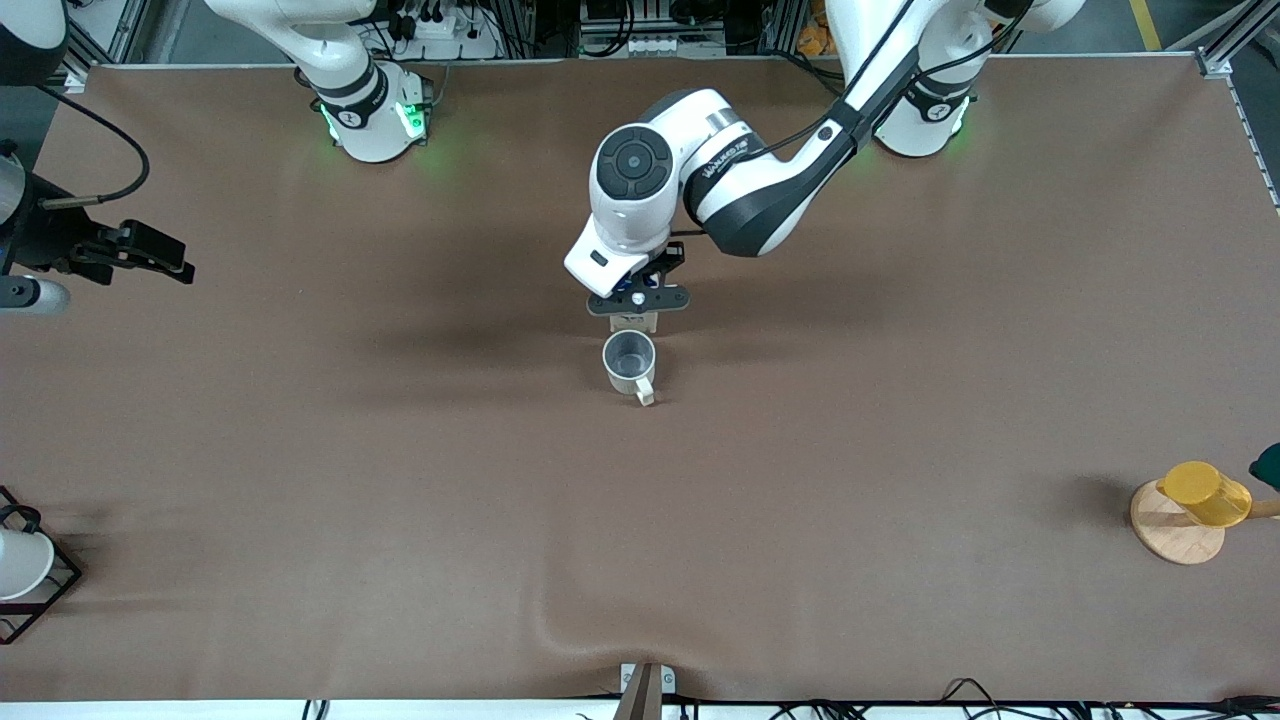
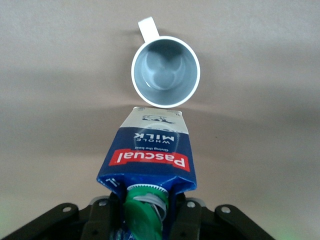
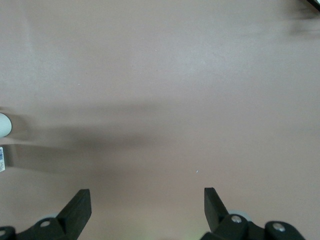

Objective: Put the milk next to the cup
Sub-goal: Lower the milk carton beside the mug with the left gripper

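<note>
My left gripper is going to set the milk down on the brown table cover. It will let go snug point(image 1: 632, 337) point(image 2: 159, 119) by the cup, opposite the cup's handle.
The milk point(image 2: 150, 155), a dark blue carton with a white lower part, a red label band and a green cap, is upright in my left gripper point(image 2: 145, 215), which is shut on its gabled top. In the front view only its pale lower part point(image 1: 633, 322) shows under the left gripper point(image 1: 637, 298). The cup point(image 1: 629, 362), cream-white with a grey inside, stands right beside the carton, nearer the front camera, with its handle toward that camera; it also shows in the left wrist view point(image 2: 165, 71). My right gripper point(image 1: 160, 258) is open and empty, waiting over bare table point(image 3: 147, 192).
A yellow cup point(image 1: 1205, 492) hangs on a round wooden stand point(image 1: 1172, 530) at the left arm's end. A white cup sits in a black wire rack point(image 1: 45, 590) at the right arm's end. The brown table cover point(image 1: 800, 480) lies around the cup.
</note>
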Motion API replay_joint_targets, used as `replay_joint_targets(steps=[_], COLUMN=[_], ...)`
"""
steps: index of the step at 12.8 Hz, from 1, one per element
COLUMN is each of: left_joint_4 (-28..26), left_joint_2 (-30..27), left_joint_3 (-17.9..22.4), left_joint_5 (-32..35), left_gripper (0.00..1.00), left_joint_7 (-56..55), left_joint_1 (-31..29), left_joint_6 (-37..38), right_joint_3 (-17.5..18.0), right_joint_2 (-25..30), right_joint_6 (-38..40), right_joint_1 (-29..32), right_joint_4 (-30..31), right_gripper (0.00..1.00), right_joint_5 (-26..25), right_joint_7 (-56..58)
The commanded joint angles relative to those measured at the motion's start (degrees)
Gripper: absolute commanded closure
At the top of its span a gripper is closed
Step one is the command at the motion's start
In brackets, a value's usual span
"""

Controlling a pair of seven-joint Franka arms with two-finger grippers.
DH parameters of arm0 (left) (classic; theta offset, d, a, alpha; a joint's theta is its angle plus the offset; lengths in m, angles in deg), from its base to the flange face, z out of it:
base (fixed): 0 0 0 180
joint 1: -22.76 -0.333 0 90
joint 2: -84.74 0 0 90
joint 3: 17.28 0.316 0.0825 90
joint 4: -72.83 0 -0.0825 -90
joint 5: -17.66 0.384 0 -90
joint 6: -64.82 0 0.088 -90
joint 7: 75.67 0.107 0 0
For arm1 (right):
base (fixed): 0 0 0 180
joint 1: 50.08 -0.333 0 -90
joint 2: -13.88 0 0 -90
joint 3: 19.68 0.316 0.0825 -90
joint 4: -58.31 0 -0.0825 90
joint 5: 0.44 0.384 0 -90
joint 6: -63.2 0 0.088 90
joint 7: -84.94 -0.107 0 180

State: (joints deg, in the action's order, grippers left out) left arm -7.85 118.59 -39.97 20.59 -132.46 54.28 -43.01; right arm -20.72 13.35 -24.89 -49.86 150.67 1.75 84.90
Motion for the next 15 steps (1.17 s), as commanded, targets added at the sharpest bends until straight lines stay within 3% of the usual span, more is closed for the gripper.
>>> replay_joint_targets(steps=[1, 8, 11, 12, 13, 15], left_joint_4=[1.67, 1.76, 1.76, 1.76, 1.76, 1.76], left_joint_2=[1.74, 3.50, 4.64, 4.90, 5.25, 4.30], left_joint_3=[0.37, 0.37, 0.37, 0.37, 0.37, 0.37], left_joint_5=[2.77, 2.96, 3.05, 3.05, 3.05, 3.05], left_gripper=[0.84, 0.81, 0.74, 0.54, 0.01, 0.00], left_joint_7=[-0.69, -0.34, -0.51, -0.77, -0.69, -0.60], left_joint_1=[0.90, 1.26, 1.26, 1.17, 1.17, 0.82], left_joint_6=[0.16, -2.13, -3.09, -3.36, -3.36, -3.45], right_joint_3=[1.57, 2.01, 1.75, 1.66, 1.57, 1.75], right_joint_2=[0.98, 1.15, 1.94, 1.86, 1.77, 1.41], right_joint_6=[0.90, 2.48, 2.92, 3.27, 3.27, 3.27], right_joint_1=[1.28, 1.45, 1.54, 1.80, 1.80, 1.37], right_joint_4=[-0.51, -1.57, -1.57, -1.66, -1.83, -1.92], right_gripper=[0.00, 0.00, 0.00, 0.00, 0.00, 0.00], right_joint_5=[-0.61, -2.63, -2.63, -2.54, -2.37, -2.72], right_joint_7=[-3.46, -1.30, 1.18, 1.09, 0.22, -0.23])
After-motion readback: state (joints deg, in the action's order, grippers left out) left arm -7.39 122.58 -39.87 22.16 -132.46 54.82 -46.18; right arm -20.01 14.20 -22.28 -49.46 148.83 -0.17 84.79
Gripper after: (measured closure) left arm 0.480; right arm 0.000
